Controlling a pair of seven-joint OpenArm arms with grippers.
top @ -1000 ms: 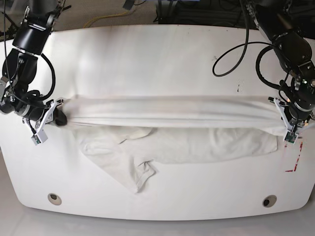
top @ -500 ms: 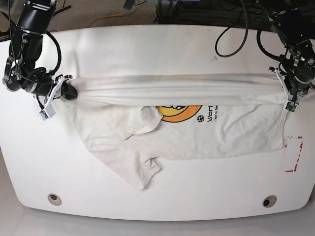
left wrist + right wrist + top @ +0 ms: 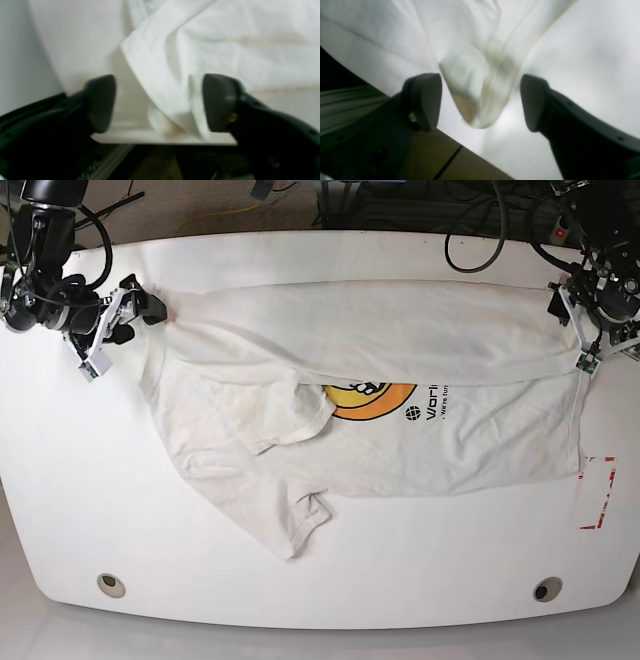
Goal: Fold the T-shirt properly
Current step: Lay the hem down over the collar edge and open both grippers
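Note:
My left gripper has the T-shirt's corner creased between its open fingers, so it should take the T-shirt's near edge (image 3: 532, 287) next to the corner and pull that edge straight.
The off-white T-shirt (image 3: 450, 330) lies spread across the white table (image 3: 320, 590). Its far edge is folded over, half covering the orange-yellow print (image 3: 372, 396) with dark lettering. One sleeve (image 3: 298, 525) points toward the near edge. At the shirt's far-right corner, my left gripper (image 3: 572, 322) is open. In the left wrist view a cloth corner (image 3: 170, 82) lies loose between the spread fingers of the left gripper (image 3: 158, 102), brushing one pad. My right gripper (image 3: 132, 305) is open at the far-left corner. A bunched cloth tip (image 3: 480, 95) hangs free inside the right gripper (image 3: 480, 100).
Red tape marks (image 3: 598, 492) sit on the table near its right edge. Two round holes (image 3: 111, 584) (image 3: 547, 589) lie near the front edge. Black cables (image 3: 480, 235) hang behind the table's far edge, close to both arms.
Both arms carried the shirt's stretched edge toward the table's far side, uncovering the print. Both grippers then went from shut on the cloth to open, and the edge has dropped.

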